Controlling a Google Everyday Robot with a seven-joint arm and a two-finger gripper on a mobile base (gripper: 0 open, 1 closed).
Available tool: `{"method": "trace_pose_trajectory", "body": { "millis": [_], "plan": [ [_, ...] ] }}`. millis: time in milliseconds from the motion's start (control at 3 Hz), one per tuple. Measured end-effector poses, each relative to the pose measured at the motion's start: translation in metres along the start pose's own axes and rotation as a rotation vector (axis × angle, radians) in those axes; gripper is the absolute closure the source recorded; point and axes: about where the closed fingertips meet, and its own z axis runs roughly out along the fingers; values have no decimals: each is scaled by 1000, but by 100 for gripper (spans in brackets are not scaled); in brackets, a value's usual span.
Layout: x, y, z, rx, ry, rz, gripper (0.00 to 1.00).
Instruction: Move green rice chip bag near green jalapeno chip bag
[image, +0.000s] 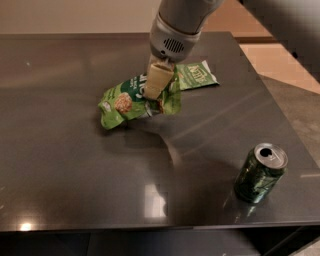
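My gripper will let go of the green rice chip bag right by the green jalapeno chip bag (204, 58), at that bag's right end.
The green rice chip bag (125, 102), puffy and light green with rice-cake pictures, hangs tilted just above the dark table near its middle. My gripper (156, 86) comes down from above and is shut on the bag's right part, with a beige finger (156, 80) showing in front of it. The green jalapeno chip bag (197, 75), flat and darker green, lies on the table just right of and behind the gripper, close to the held bag's right edge.
A green soda can (261, 173) stands upright at the front right of the dark table (75, 175). The table's right edge borders a tan floor (280, 60). My grey arm reaches in from the top.
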Motion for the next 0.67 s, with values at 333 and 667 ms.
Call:
{"method": "trace_pose_trajectory", "body": {
  "millis": [333,667],
  "plan": [
    [33,-40,-35,72,-18,101,100],
    [68,-80,-68,150,-70,238,100]
  ]
}}
